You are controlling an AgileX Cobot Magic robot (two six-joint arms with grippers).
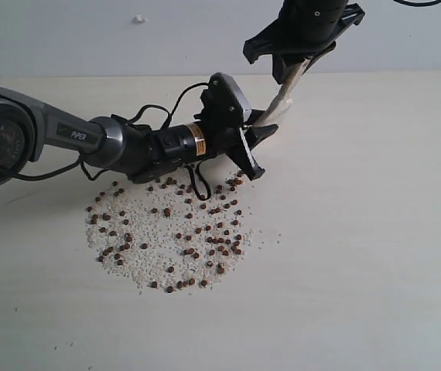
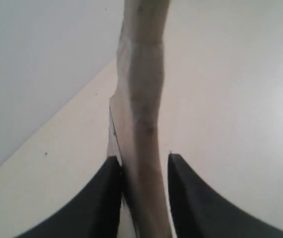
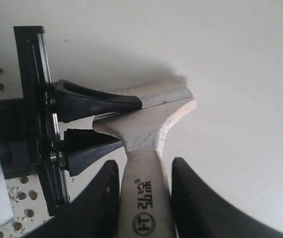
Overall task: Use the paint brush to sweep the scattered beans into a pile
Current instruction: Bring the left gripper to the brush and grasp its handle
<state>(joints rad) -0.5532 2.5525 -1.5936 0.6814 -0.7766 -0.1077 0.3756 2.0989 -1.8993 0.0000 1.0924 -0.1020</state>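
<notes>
The paint brush leans toward my right gripper. My left gripper needs to hold it upright while my right gripper opens and takes the paint brush's handle [image 3: 144, 186] for sweeping.
The beans [image 1: 205, 232] lie spread over a round patch of pale crumbs in the middle of the table, not heaped into a pile; a few beans [image 3: 27, 196] show in the right wrist view. The paint brush [image 1: 282, 97] hangs tilted in the air above the patch's far right edge. My right gripper [image 1: 302, 58] is shut on its wooden handle [image 3: 146, 198]. My left gripper [image 1: 258, 151] is closing on the brush [image 2: 141, 99] lower down, at the handle's shoulder beside the silver ferrule [image 3: 166, 96]. The bristles show just past the ferrule.
The left arm [image 1: 128, 143] stretches low across the table from the left, its black cables [image 1: 197, 182] hanging over the far edge of the bean patch. A pale wall [image 1: 128, 39] closes the back. Bare tabletop [image 1: 375, 232] lies to the right.
</notes>
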